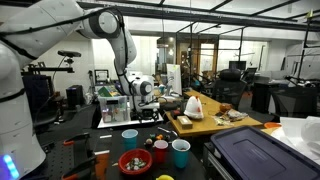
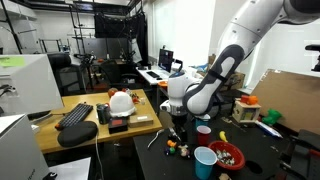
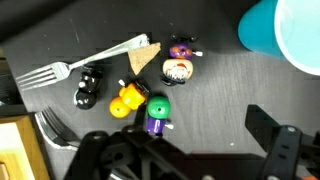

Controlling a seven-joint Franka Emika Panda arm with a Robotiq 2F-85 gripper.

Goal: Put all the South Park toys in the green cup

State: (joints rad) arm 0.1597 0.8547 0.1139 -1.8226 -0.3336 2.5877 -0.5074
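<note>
The South Park toy nearest the blue cup will have my gripper close on its white-and-red head [image 1: 150, 140] [image 3: 177, 70].
Several small South Park toys lie in a cluster on the dark table in the wrist view: a black one [image 3: 89, 86], a yellow-orange one [image 3: 127, 100], a green-hatted purple one [image 3: 157, 114] and a purple one [image 3: 181, 48] with a white-and-red head. My gripper [image 3: 190, 150] hangs open above them, nothing between its fingers [image 3: 274, 135]. In both exterior views it [image 1: 150, 106] [image 2: 178, 128] hovers over the toys [image 2: 175, 147]. The light-blue cup [image 1: 181, 152] stands upright beside the red cup [image 1: 160, 152], away from the gripper.
A silver fork [image 3: 88, 63] lies touching the toy cluster, and a second fork [image 3: 50, 126] is at the left. A blue cup [image 3: 282, 30] fills the top right corner. A light-blue cup [image 1: 130, 137] and a red bowl [image 1: 135, 162] stand nearby. A wooden table [image 1: 200, 124] borders the work area.
</note>
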